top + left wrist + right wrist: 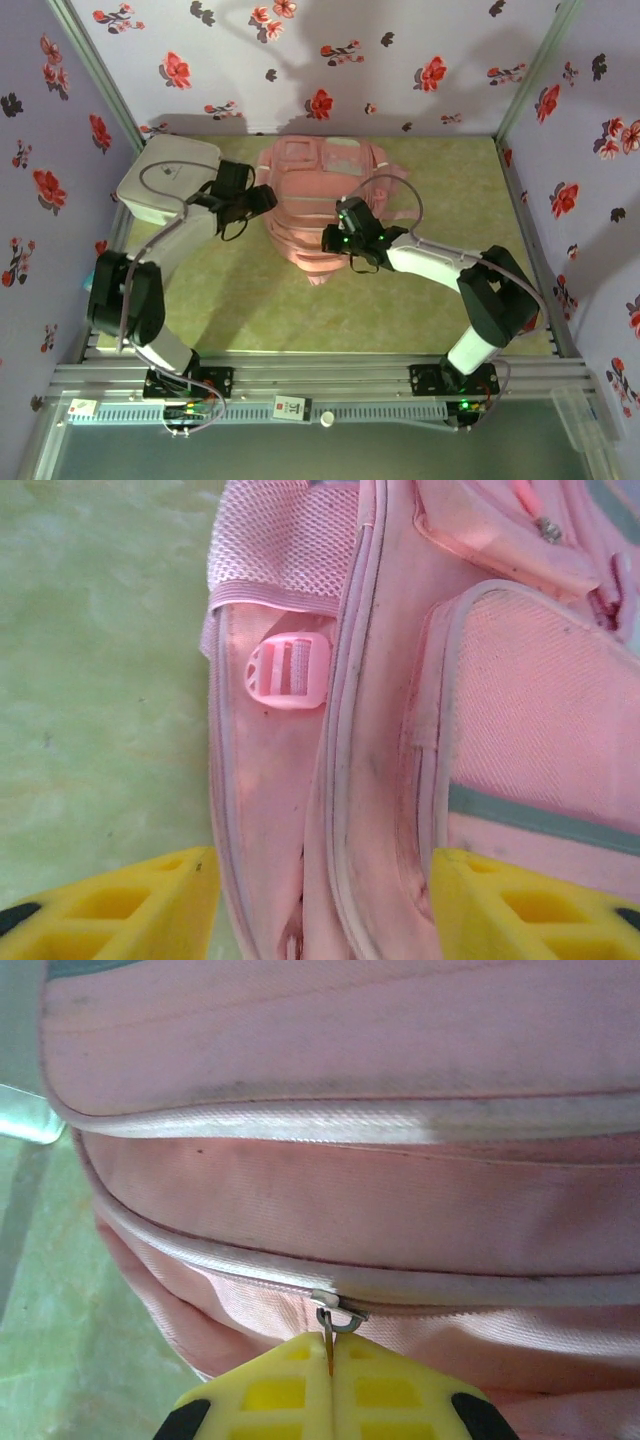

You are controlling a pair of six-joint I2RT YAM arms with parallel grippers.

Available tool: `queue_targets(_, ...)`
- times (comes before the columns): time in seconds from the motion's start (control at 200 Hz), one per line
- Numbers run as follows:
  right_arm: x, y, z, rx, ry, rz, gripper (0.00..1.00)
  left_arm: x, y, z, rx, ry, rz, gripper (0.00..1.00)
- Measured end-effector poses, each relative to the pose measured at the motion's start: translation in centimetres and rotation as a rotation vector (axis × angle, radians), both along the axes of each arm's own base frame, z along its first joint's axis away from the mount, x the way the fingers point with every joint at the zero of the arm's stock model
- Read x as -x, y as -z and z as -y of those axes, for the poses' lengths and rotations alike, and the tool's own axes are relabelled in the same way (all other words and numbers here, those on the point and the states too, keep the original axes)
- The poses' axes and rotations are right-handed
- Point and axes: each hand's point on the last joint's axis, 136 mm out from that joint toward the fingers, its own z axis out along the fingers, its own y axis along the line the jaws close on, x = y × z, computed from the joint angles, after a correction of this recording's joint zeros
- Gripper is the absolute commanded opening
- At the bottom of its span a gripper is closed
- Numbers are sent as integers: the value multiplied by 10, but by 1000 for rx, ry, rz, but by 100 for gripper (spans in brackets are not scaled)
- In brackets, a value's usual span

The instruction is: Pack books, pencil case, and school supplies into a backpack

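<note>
My open left gripper is at the side seam of the backpack, far from the zip pull, so it should pinch the zip seam (pixel 470 1298) while my right gripper pulls.
The pale-pink backpack (pixel 318 195) lies flat at the middle back of the green table. My left gripper (pixel 262 200) is at its left edge and stands open; in the left wrist view its yellow fingers (pixel 130 905) sit wide apart either side of the backpack's side seam (pixel 340 780), gripping nothing. My right gripper (pixel 335 238) is at the backpack's near edge. Seen from the right wrist, it (pixel 330 1355) is shut on the metal zip pull (pixel 328 1328) that hangs from the slider (pixel 338 1306). The books, pencil case and school supplies are out of view.
A white rounded-corner box (pixel 165 178) stands at the back left, just behind my left arm. Floral walls and metal posts close in the table on three sides. A pink strap buckle (pixel 288 670) lies on the backpack's side, below a mesh pocket (pixel 280 550).
</note>
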Motion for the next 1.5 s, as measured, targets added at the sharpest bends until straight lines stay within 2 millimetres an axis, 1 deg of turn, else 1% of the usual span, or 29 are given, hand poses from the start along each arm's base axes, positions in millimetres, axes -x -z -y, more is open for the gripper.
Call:
queue_targets(0.115,-2,-7,-4,-16,-8,8,0,18,-7,1,66,-30,20,62)
queue_targets(0.2,-2,-6,-4,-16,-9,5,0,28,-4,10,131,-40,13,62)
queue_targets(0.255,-2,-5,-4,-15,-8,4,0,33,2,18,177,-47,-4,62)
queue_targets(0.31,-2,-5,-4,-14,-8,3,0,37,8,26,223,-49,-20,57)
queue_targets(0.36,-2,-5,-4,-14,-8,4,0,40,12,34,268,-58,-36,49)
queue_targets(0.39,-2,-5,-4,-13,-8,3,0,42,14,39,291,-61,-45,47)
queue_targets(0.48,-1,-4,-3,-9,-6,1,0,41,22,51,328,-75,-68,41)
queue_targets(0.585,-1,-4,-3,-5,-6,-3,0,39,33,58,352,-103,-100,36)
queue_targets(0.735,-1,-4,-3,-2,-6,-6,0,35,44,60,372,-135,-125,33)
queue_targets(0.87,-1,-4,-2,2,-3,-7,0,34,53,59,371,-161,-146,27)
queue_targets(0.915,0,-3,-1,4,-3,-9,0,34,54,58,372,-168,-149,23)
queue_targets(0.995,-1,-3,-1,8,0,-7,0,33,55,57,372,-185,-149,18)
queue_targets(1.08,-2,-2,1,19,10,-6,0,32,55,56,367,-196,-142,9)
queue_targets(1.16,-2,0,5,38,19,-10,0,31,54,55,358,-203,-134,3)
queue_targets(1.215,-2,1,8,59,29,-10,0,31,53,54,344,-200,-127,0)
queue_targets(1.32,-3,5,16,112,56,-1,0,31,45,52,325,-195,-106,0)
queue_targets(1.41,-5,10,30,181,91,9,0,31,37,50,303,-183,-86,0)
queue_targets(1.5,-7,9,46,244,127,24,0,31,32,48,289,-174,-72,0)
